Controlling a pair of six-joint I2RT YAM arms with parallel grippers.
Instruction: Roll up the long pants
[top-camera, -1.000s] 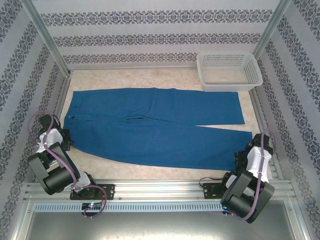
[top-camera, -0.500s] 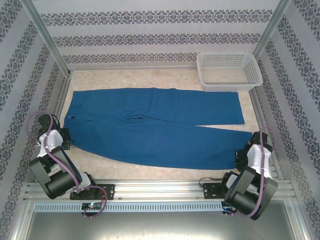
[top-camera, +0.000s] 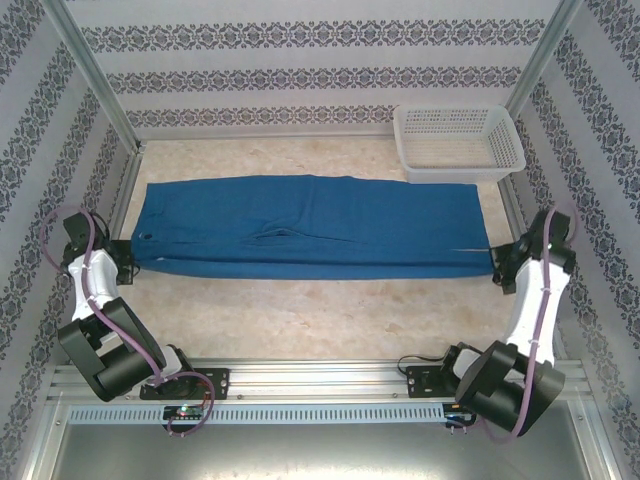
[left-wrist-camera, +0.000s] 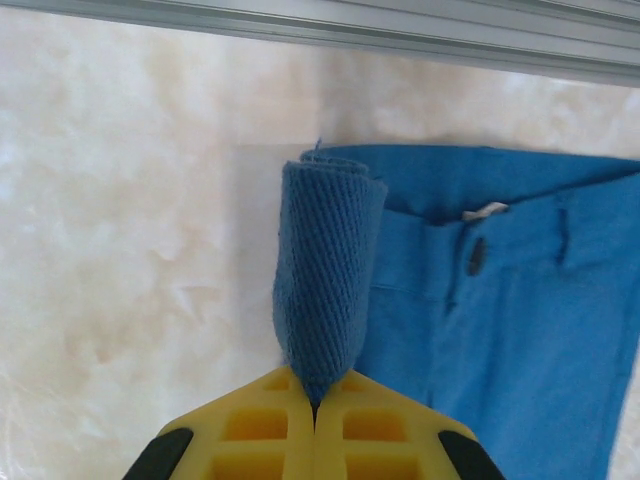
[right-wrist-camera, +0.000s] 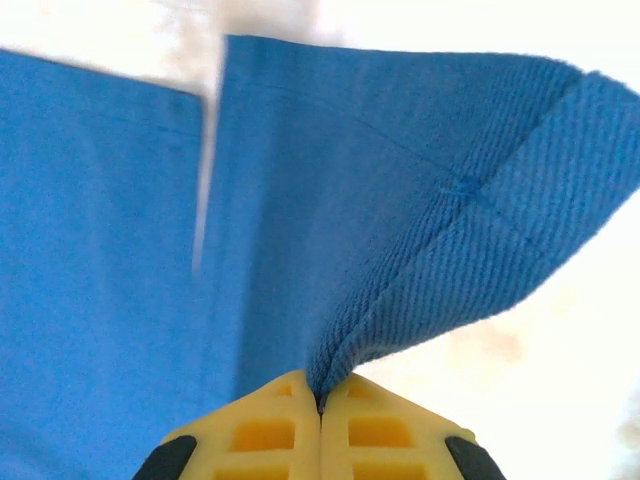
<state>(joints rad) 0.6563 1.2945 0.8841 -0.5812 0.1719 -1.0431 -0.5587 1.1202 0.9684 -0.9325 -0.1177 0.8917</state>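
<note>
Next, my left gripper lets go of the waistband corner on the far waist corner of the long pants (top-camera: 153, 188).
The long pants (top-camera: 320, 225) lie across the table as a royal-blue band, the near leg lifted but not yet over the far one, waist at the left. My left gripper (top-camera: 128, 258) is shut on the waistband corner, and the pinched cloth (left-wrist-camera: 325, 270) stands up from its yellow fingers (left-wrist-camera: 260, 430). The button and the waistband (left-wrist-camera: 478, 255) lie flat to its right. My right gripper (top-camera: 497, 268) is shut on the hem of a leg, and the lifted cloth (right-wrist-camera: 470, 250) fans up from the yellow fingers (right-wrist-camera: 260, 435).
A white mesh basket (top-camera: 458, 143) stands at the back right corner, just beyond the leg ends. Patterned walls with metal posts close in the table on three sides. Bare marble-look tabletop (top-camera: 320, 320) stretches between the pants and the arm bases.
Both grippers have carried the near edge of the pants away from the arm bases, folding the near leg toward the far one. The bare tabletop in front has widened.
</note>
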